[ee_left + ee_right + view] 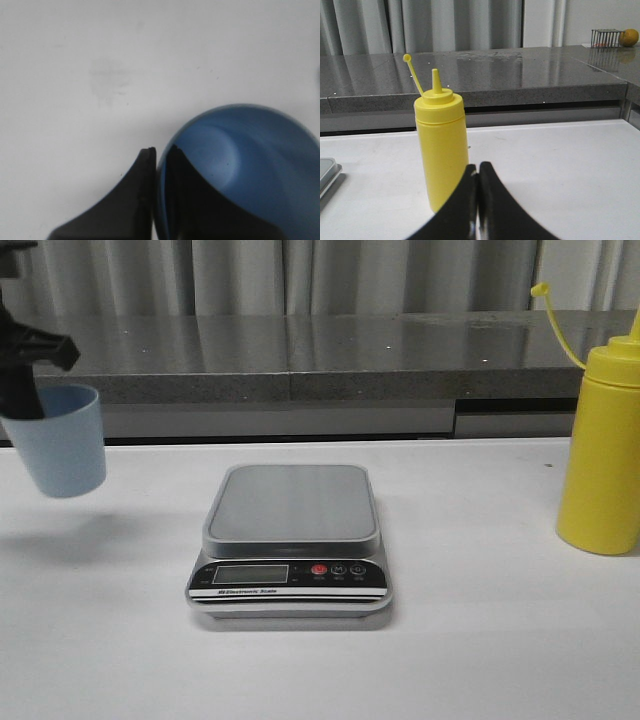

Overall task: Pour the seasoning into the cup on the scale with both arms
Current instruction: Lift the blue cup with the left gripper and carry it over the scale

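I need to let go of the pale blue cup with my left gripper on the middle of the silver scale's bare platform (pixel 283 506). The cup is still in the air above the table.
My left gripper (pixel 22 380) is shut on the rim of the pale blue cup (pixel 62 440) and holds it in the air above the table at the far left, left of the scale. In the left wrist view one finger is outside the cup (pixel 240 165) and one inside, at the gripper (pixel 159 156). The silver scale (pixel 290 540) sits in the middle with its platform bare. The yellow seasoning bottle (pixel 603 455) stands upright at the right edge. In the right wrist view my right gripper (pixel 478 170) is shut and empty, just in front of the bottle (pixel 442 150).
A grey stone counter (pixel 300 355) runs behind the white table (pixel 480 640). In the right wrist view a wire rack (pixel 606 37) and a yellow fruit (pixel 630 36) sit far back on the counter. The scale's corner (pixel 327 172) shows at that view's edge.
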Robot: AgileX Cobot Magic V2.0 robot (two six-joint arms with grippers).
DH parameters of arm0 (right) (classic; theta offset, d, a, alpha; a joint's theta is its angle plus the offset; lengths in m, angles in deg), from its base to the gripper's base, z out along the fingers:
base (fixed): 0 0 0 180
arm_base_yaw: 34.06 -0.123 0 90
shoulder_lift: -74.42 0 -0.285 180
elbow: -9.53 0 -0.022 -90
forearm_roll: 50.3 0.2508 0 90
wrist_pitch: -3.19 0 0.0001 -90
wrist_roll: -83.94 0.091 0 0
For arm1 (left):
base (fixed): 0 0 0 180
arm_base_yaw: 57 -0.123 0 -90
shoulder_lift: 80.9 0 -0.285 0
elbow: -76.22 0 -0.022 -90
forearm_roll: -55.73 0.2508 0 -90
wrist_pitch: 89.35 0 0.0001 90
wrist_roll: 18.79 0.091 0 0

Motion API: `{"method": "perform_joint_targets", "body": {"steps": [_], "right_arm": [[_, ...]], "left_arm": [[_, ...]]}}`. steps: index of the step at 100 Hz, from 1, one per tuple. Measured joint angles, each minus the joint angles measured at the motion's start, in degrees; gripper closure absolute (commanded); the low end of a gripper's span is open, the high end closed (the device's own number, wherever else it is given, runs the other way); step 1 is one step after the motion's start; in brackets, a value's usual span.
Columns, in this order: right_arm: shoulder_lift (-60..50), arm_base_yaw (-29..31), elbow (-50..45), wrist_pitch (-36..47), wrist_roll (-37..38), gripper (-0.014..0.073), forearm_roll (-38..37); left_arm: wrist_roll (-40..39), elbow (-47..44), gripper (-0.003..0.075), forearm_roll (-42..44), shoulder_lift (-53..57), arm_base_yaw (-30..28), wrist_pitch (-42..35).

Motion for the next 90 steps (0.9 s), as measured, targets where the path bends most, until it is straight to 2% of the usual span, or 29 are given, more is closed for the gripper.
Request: {"method": "perform_joint_targets", "body": {"steps": [29, 64, 90], "right_arm": [[0.00, 0.00, 0.00, 0.00, 0.00, 0.0662, 0.00], [0.00, 0.00, 0.00, 0.00, 0.00, 0.0662, 0.00], [0.00, 0.00, 0.00, 0.00, 0.00, 0.0662, 0.00]], "left_arm": [[0.00, 10.68, 0.0741, -2.65, 0.28, 7.70, 5.49], [1.94, 14.78, 0.0741, -2.86, -1.83, 19.73, 5.93], [2.27, 15.22, 0.0741, -2.86, -7.62, 21.92, 6.00]]}}
